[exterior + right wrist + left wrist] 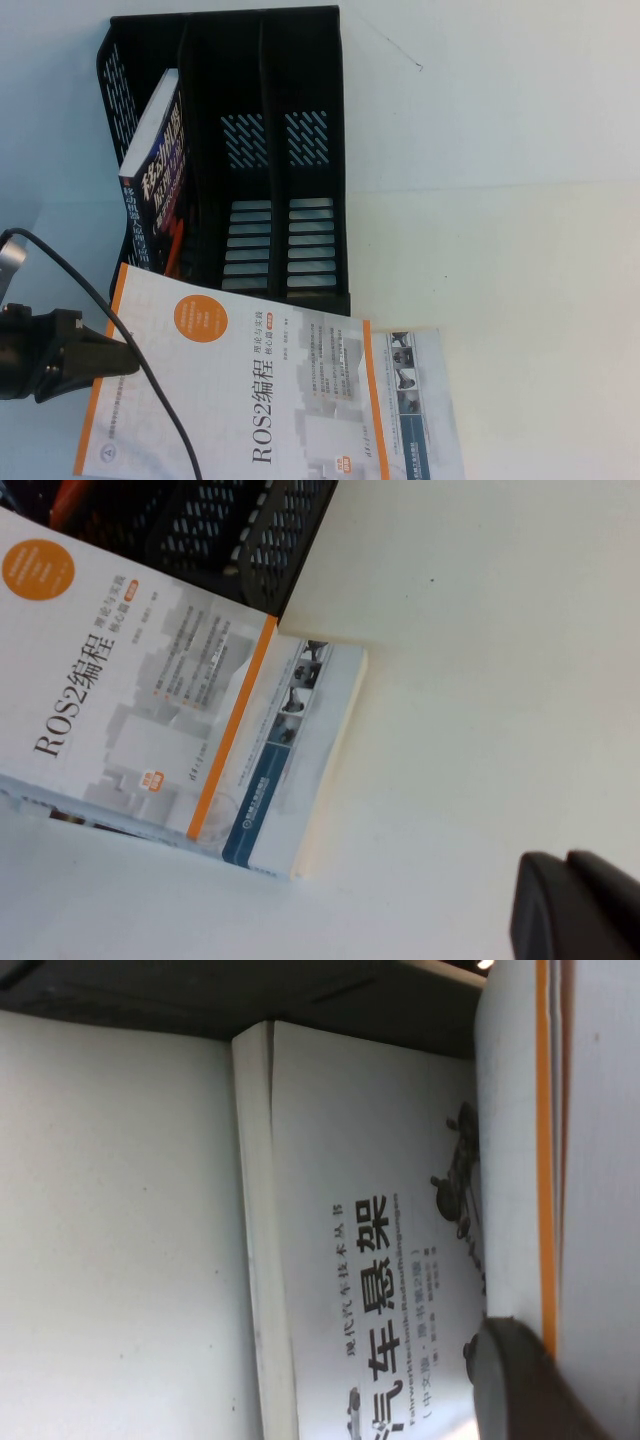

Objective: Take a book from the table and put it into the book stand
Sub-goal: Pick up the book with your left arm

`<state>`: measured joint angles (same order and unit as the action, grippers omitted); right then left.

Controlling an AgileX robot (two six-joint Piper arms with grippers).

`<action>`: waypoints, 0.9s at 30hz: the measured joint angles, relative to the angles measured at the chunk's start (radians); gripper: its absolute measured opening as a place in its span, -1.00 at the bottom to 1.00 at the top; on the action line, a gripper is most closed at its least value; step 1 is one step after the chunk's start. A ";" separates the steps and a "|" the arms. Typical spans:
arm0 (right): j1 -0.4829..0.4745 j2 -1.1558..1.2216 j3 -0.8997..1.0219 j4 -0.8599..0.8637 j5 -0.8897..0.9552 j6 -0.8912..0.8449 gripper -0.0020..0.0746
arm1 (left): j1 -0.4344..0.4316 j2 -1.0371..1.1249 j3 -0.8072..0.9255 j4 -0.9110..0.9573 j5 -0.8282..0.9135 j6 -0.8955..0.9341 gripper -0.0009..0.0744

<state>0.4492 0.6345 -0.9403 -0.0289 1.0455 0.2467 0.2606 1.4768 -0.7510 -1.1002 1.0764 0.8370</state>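
I will release the ROS2 book with my left gripper, upright in the stand's middle slot [224, 264], beside the dark book.
The black three-slot book stand [250, 150] stands at the back left, with a dark book [160, 170] leaning in its left slot. A white and orange ROS2 book [250, 390] is held up in front of it, above a second white and blue book [420, 400]. My left gripper [112, 356] is shut on the ROS2 book's left edge. In the left wrist view one finger [520, 1380] presses on the ROS2 book [600, 1160], held above the lower book [380, 1210]. My right gripper [575, 905] is shut and empty over bare table, right of the books [290, 750].
The stand's middle and right slots hold nothing. A black cable [130, 350] runs across the ROS2 book's left part. The white table [500, 200] stretches to the right of the stand and the books.
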 joint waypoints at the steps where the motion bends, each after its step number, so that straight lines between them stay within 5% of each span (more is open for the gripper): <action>1: 0.000 0.000 0.000 0.000 0.000 0.000 -0.93 | 0.000 0.000 0.000 0.000 0.000 0.000 -0.69; 15: 0.000 0.000 0.000 0.000 -0.016 0.001 -0.93 | 0.000 -0.107 -0.018 -0.048 0.053 -0.038 -0.70; 27: 0.000 0.000 0.000 -0.017 -0.027 0.001 -0.93 | 0.000 -0.311 -0.438 0.148 0.096 -0.352 -0.70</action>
<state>0.4492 0.6345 -0.9403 -0.0462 1.0188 0.2474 0.2606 1.1659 -1.1887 -0.9517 1.1729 0.4854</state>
